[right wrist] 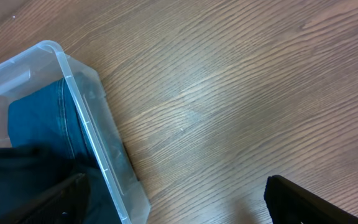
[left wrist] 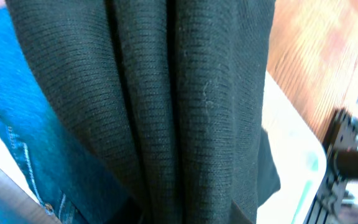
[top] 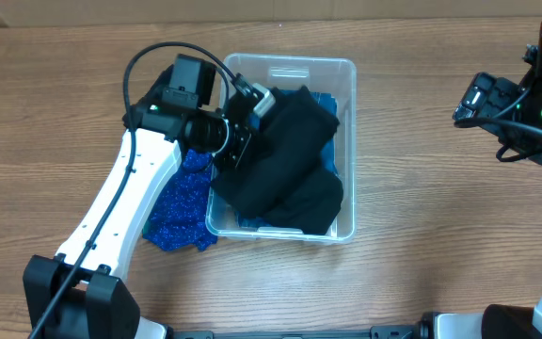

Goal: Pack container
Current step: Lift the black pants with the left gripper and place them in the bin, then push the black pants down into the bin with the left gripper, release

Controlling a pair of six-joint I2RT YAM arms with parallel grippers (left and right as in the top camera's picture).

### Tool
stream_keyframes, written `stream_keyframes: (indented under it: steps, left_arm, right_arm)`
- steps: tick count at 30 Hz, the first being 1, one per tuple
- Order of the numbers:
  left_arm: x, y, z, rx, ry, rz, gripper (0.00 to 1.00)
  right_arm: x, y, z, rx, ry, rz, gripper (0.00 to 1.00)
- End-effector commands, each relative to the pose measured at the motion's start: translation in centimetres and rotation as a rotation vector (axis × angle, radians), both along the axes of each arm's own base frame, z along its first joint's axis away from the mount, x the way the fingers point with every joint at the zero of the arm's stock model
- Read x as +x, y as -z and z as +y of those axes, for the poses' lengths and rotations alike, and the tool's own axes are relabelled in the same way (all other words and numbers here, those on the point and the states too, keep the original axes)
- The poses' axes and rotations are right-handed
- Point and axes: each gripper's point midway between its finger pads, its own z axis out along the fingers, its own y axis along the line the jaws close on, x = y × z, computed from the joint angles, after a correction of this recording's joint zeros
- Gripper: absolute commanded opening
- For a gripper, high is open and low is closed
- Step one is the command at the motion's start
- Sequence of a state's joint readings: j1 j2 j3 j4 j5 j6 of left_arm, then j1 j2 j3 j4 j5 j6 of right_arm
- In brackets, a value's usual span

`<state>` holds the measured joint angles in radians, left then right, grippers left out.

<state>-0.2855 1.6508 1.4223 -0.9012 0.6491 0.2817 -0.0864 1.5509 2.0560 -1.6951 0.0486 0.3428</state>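
The black knit garment will go down from my left gripper into the near half of the clear container [top: 283,175], on top of the blue jeans.
The clear container [top: 350,113] stands at the table's middle. A black knit garment [top: 290,165] lies in it over blue jeans [top: 328,143]. My left gripper [top: 255,102] is over the container, shut on the black garment [left wrist: 179,93], which hangs in folds and hides the fingers. The left wrist view also shows the jeans [left wrist: 17,112] and the container rim [left wrist: 294,140]. My right gripper [top: 473,99] is open and empty [right wrist: 179,208] over bare table right of the container [right wrist: 82,118]. The right wrist view also shows the jeans [right wrist: 39,118] inside.
A sparkly blue cloth [top: 179,209] lies on the table against the container's left wall, under my left arm. The wooden table [top: 440,207] surrounds the container.
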Motion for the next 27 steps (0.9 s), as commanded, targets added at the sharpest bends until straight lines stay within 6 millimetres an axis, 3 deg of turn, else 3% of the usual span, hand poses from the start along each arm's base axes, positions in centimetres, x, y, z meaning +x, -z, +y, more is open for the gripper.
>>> stream_keyframes:
  steps: [1,9,17,27]
  left_arm:
    - [-0.7,-0.8,-0.1,0.047,0.179,-0.151,0.04]
    - [-2.4,0.2,-0.1,0.139,0.506,-0.354,0.04]
    - [-3.0,1.4,-0.9,0.299,0.692,-0.476,0.04]
    - [-5.3,2.3,-1.2,0.308,0.749,-0.398,0.04]
  right_arm:
    - [-0.4,-0.8,0.0,0.001,0.000,-0.029,0.94]
    - [-0.4,-0.8,0.0,0.001,0.000,-0.029,0.94]
    - [-0.4,-0.8,0.0,0.001,-0.001,-0.029,0.94]
    - [-0.4,-0.8,0.0,0.001,0.000,-0.029,0.94]
